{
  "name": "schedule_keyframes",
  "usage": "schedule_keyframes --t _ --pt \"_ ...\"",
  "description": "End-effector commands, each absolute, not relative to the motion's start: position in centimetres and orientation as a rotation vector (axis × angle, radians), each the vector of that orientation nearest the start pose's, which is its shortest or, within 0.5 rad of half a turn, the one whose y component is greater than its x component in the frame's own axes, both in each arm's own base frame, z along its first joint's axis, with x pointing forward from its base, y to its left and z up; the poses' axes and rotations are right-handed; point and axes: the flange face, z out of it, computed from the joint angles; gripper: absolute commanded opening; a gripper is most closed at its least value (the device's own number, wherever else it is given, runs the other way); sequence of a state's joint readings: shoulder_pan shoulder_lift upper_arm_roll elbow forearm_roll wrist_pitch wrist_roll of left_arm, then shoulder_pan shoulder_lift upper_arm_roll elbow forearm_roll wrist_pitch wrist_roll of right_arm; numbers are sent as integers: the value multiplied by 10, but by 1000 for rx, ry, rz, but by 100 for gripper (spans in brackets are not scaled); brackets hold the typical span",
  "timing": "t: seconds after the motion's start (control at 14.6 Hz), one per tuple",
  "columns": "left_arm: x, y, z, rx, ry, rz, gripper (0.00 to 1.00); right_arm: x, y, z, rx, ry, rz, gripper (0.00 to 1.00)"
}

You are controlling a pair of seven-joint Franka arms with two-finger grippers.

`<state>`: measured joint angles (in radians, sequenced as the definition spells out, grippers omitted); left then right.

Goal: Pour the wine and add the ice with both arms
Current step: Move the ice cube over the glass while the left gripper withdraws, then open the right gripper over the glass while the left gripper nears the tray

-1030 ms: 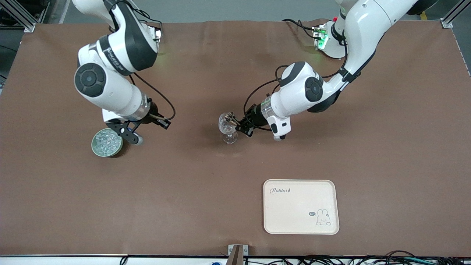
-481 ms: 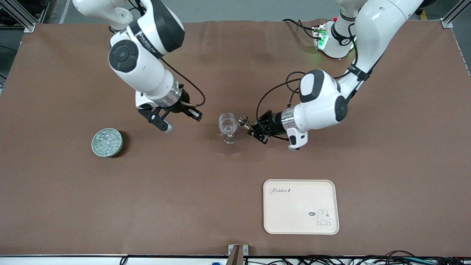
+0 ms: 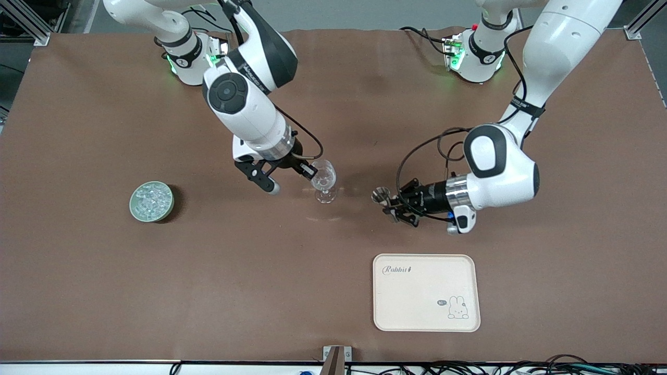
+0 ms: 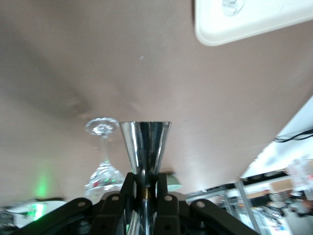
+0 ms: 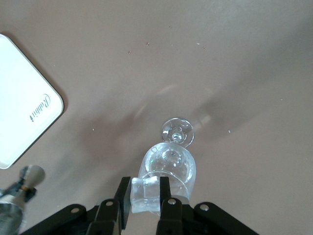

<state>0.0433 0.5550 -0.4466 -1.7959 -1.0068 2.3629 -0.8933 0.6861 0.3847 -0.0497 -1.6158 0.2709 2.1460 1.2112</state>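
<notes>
My right gripper needs to release the ice cube over the wine glass's rim, so it goes into the bottom of the clear wine glass's bowl point(image 3: 323, 182) point(image 5: 170, 157).
A clear wine glass point(image 3: 324, 182) stands upright mid-table. My right gripper point(image 3: 270, 186) is shut on one clear ice cube point(image 5: 145, 194) and hangs beside the glass rim point(image 5: 168, 164), slightly above it; its own view shows the fingers point(image 5: 145, 188) clamped on the cube. My left gripper point(image 3: 390, 204) is shut on the waist of a steel jigger point(image 3: 381, 195), held level above the table between the glass and the tray. Its own view shows the jigger point(image 4: 145, 144) between its fingers point(image 4: 145, 180), with the glass point(image 4: 103, 169) farther off. More ice fills the pale green bowl point(image 3: 151, 201).
A cream tray point(image 3: 426, 292) with a rabbit print lies nearer the front camera, toward the left arm's end; it also shows in the left wrist view point(image 4: 254, 22) and the right wrist view point(image 5: 22, 115). The bowl sits toward the right arm's end.
My right gripper has travelled from the bowl to the glass, carrying the ice cube. My left gripper has pulled the jigger away from the glass rim toward the tray.
</notes>
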Motion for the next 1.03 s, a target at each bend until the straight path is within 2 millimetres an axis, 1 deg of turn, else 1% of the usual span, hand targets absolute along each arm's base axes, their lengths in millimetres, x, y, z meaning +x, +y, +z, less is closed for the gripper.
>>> schedule_keyframes --t 0.0,0.07,0.14,0.21,0.27,0.34,0.41,0.48,0.62,0.76,0.82,0.89,0.96 --pt "655 -249 259 1741 1418 -714 1 535 425 425 -2698 1003 142 3" --pt "664 -245 248 1709 1437 -719 1 535 425 425 -2700 1004 143 3" --pt "670 -241 243 1669 1451 -729 1 535 425 419 -2707 1006 146 3" --pt "677 -225 237 1633 1468 -753 1 535 425 413 -2715 1010 150 3" --pt "685 -214 230 1596 1464 -802 1 535 424 413 -2721 1010 157 3" --pt "696 -204 229 1562 1455 -823 1 535 422 410 -2726 1014 161 4" --pt "704 -193 220 1528 1460 -848 1 534 422 407 -2730 1012 161 4" --pt "706 -186 212 1502 1455 -880 1 533 423 406 -2730 1013 161 4" --pt "717 -167 199 1466 1445 -893 1 533 423 406 -2730 1013 161 6" --pt "719 -158 182 1432 1434 -920 1 529 429 401 -2740 1001 166 8" --pt "721 -151 174 1383 1436 -934 1 529 430 400 -2742 1000 167 9" --pt "726 -139 172 1321 1452 -922 1 529 430 399 -2743 1000 168 10" --pt "728 -133 171 1293 1463 -912 1 529 430 399 -2744 1000 170 12"
